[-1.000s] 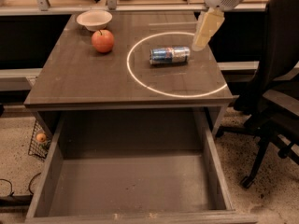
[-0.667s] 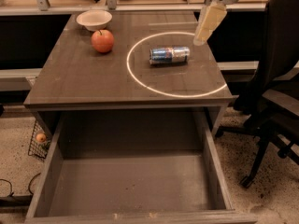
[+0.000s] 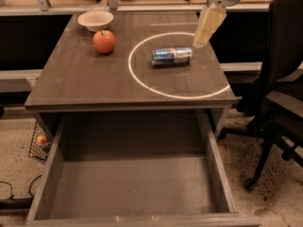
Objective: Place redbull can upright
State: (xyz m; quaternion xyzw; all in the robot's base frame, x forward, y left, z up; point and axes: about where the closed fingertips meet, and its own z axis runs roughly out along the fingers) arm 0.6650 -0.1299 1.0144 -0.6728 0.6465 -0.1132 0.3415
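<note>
I should next bring my gripper to the middle of the redbull can's body point(image 3: 171, 56) and close it there, between the two ends of the can.
The redbull can point(image 3: 171, 56), blue and silver, lies on its side on the dark wooden table point(image 3: 85, 84), inside a white circle marked on the top. My gripper point(image 3: 201, 41) hangs from the white arm at the top right, above the table's right edge, just up and right of the can's silver end. It holds nothing and does not touch the can.
A red apple point(image 3: 104, 41) and a white bowl point(image 3: 95, 19) sit at the table's back left. A large open drawer point(image 3: 132, 183) juts out below the table's front. A black office chair point(image 3: 279, 98) stands to the right. A wire basket point(image 3: 40, 141) sits on the floor at left.
The gripper has risen a little and drifted slightly back from the can. The can, apple and bowl have not moved.
</note>
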